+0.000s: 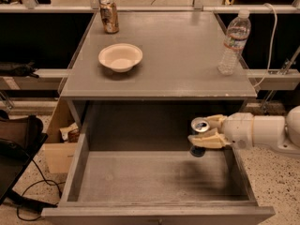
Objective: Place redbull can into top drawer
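Next, I let go of the redbull can with my gripper on the drawer's grey bottom, near the middle (pixel 181 166), toward my arm. The can now hangs over the open top drawer.
The redbull can (pixel 199 127), slim with a shiny silver top, is held upright in my gripper (pixel 207 131), which reaches in from the right on a white arm. The gripper's cream fingers (pixel 206 140) are shut on the can. The can hangs over the right rear part of the open top drawer (pixel 154 177), above its flat grey bottom, just below the front edge of the cabinet top. Most of the can's body is hidden by the fingers.
On the grey cabinet top (pixel 187 55) stand a white bowl (pixel 120 56), an orange-brown can (pixel 109 16) at the back left and a water bottle (pixel 234 42) at the right. A cardboard box (pixel 61 144) sits on the floor and a black bag (pixel 18 135) on a black seat at the left.
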Controlling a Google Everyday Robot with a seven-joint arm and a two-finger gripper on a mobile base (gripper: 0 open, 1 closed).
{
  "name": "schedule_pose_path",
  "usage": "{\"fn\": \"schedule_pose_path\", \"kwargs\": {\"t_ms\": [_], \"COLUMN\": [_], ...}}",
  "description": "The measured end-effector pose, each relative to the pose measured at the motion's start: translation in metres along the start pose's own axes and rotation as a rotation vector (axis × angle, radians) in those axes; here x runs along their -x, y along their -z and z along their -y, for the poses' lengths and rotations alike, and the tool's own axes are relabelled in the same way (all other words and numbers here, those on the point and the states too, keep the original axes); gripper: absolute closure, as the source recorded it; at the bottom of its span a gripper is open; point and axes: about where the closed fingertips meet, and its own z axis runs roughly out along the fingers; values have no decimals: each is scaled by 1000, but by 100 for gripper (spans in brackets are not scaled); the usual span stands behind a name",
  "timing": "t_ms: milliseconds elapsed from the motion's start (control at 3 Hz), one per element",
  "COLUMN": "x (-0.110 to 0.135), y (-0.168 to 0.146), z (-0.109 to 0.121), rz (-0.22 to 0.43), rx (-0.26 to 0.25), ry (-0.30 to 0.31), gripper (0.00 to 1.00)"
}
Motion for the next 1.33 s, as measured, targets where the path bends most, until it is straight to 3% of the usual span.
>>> {"fn": "schedule_pose_path", "kwargs": {"t_ms": [333,1000,1333], "x": [-30,-56,-56], "y": [-40,-77,-77], "z": [-17,-34,-34], "rz": [-35,-34,-34], "rx": [62,125,125], "ry": [17,30,30], "gripper": [100,100,81]}}
